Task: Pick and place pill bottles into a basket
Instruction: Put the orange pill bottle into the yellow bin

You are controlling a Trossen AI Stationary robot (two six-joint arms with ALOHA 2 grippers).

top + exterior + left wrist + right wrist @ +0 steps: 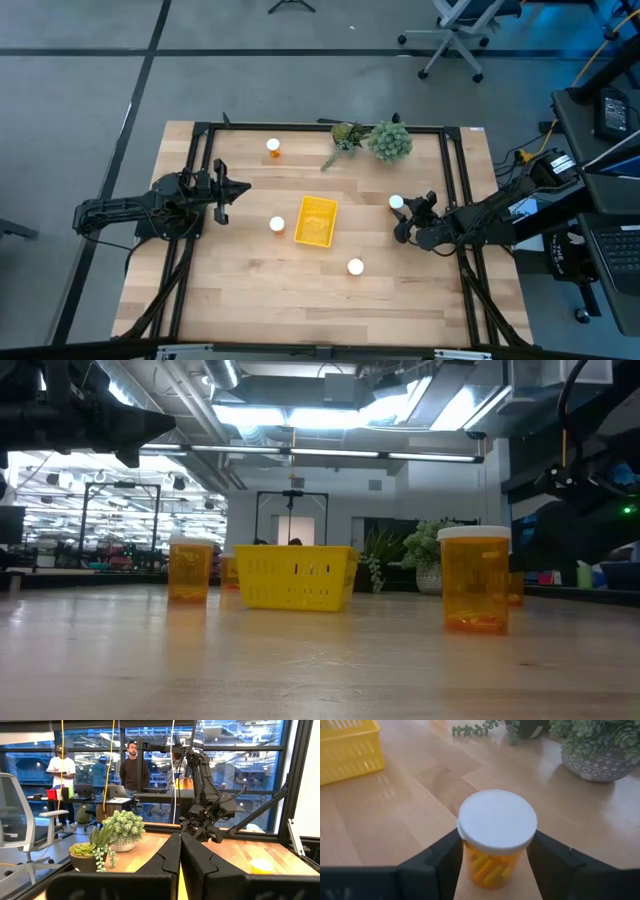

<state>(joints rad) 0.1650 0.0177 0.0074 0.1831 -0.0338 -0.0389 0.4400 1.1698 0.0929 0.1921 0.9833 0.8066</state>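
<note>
The pill bottle's white cap juts past my right fingers' shallow pinch; I need to open, reach further, grip the bottle (491, 868) deeper, then lift.
Several orange pill bottles with white caps stand upright on the wooden table: one at the far left (272, 147), one (277, 224) left of the yellow basket (316, 221), one near the front (355, 266), and one (396, 202) right of the basket. My right gripper (405, 212) is shut on that last bottle (496, 845). The basket rests flat at the table's middle (295, 577). My left gripper (240, 188) hovers shut at the table's left, holding nothing (180, 845). My right gripper pinches the pill bottle's orange body (470, 865), just under the white cap, between its two fingers (447, 857), one on each side. The fingers come slanting down from the table's right side. The bottle stands upright; its base is seen between the fingers.
Two potted green plants (390, 140) and a trailing sprig (340, 140) sit at the table's far edge, close behind the held bottle (600, 750). A black frame runs around the table top. Bare wood lies between the held bottle and the basket (347, 750).
</note>
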